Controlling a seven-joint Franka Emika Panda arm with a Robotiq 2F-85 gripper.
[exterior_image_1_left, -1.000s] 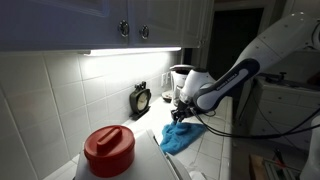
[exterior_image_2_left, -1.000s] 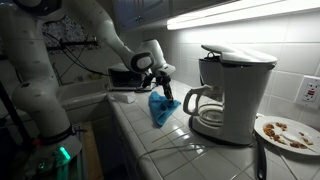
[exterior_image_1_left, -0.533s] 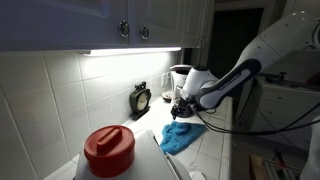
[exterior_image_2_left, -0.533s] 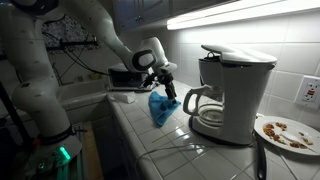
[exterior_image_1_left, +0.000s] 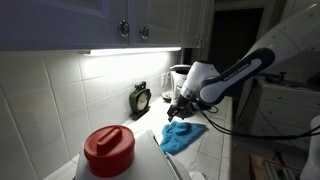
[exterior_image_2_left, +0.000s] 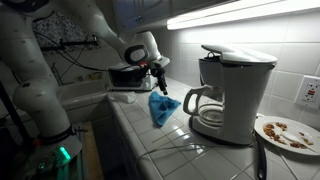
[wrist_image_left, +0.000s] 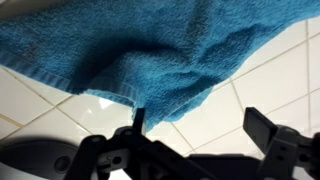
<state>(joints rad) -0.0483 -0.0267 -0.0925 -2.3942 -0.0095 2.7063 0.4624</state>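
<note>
I should next move my gripper over to the blue towel's corner (exterior_image_1_left: 165, 147) that is nearest the red lidded container, and then close it there.
A blue towel (exterior_image_1_left: 183, 135) (exterior_image_2_left: 163, 107) lies crumpled on the white tiled counter (exterior_image_1_left: 215, 150). My gripper (exterior_image_1_left: 180, 103) (exterior_image_2_left: 157, 72) hangs just above it, clear of the cloth. In the wrist view the towel (wrist_image_left: 130, 50) fills the upper part of the picture over the tiles. There the gripper (wrist_image_left: 200, 122) stands open, with tile and a corner of the towel between its two dark fingers (wrist_image_left: 262, 125). One finger sits close by the towel's hem.
A red lidded container (exterior_image_1_left: 108, 150) stands at the near end of the counter, and a small clock (exterior_image_1_left: 141, 99) leans at the tiled wall. A white coffee maker (exterior_image_2_left: 232, 90), a plate with food (exterior_image_2_left: 290, 131) and cabinets (exterior_image_1_left: 140, 25) overhead are close by.
The gripper has opened and let go of the blue towel, then risen a little. The towel has dropped and spread lower on the counter.
</note>
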